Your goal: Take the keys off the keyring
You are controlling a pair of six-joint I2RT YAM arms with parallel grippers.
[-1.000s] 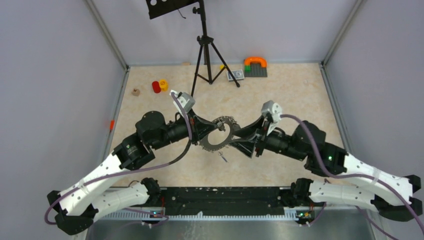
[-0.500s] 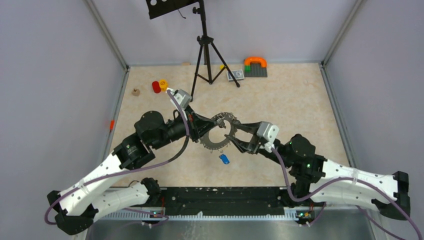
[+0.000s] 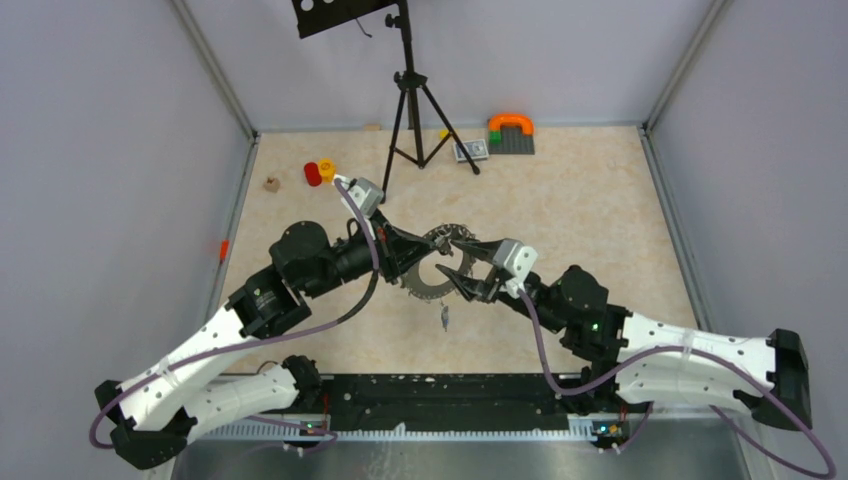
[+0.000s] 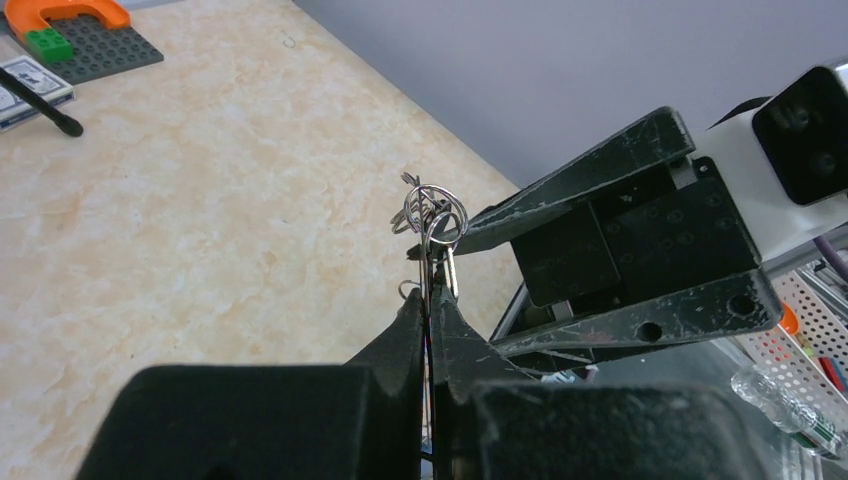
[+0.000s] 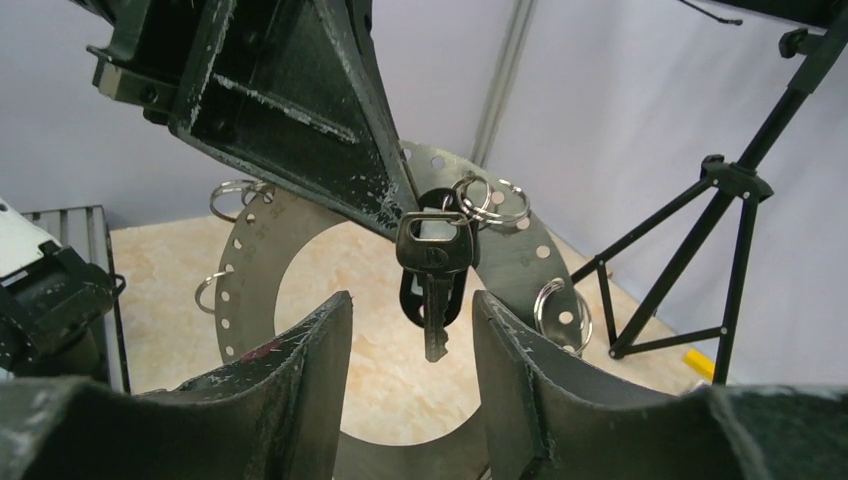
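The key's broad side points toward my right gripper, so next I come from the key's edge and pinch its flat sides (image 5: 436,295) just below the split rings.
The keyring (image 3: 428,288) is a big flat grey ring with small holes, held upright above the table. My left gripper (image 3: 416,260) is shut on its edge, with both fingertips (image 4: 410,312) pressed onto the thin metal. In the right wrist view the keyring (image 5: 250,262) fills the middle, and a black-headed key (image 5: 432,258) hangs from small split rings (image 5: 488,200) at its top. My right gripper (image 5: 412,302) stands open just in front of that key, one finger on each side, touching nothing. Another small thing (image 3: 444,317) hangs from the ring's lower edge.
A black tripod (image 3: 408,95) stands at the back centre. Red and yellow pieces (image 3: 320,172) and a small wooden block (image 3: 271,184) lie at the back left. A grey brick plate with an orange arch (image 3: 511,133) and a card (image 3: 471,150) sit at the back.
My right arm has swung left and turned its gripper, which now faces the ring's upper right rim. A small thing dangling from the ring has turned. The left gripper has held the ring still.
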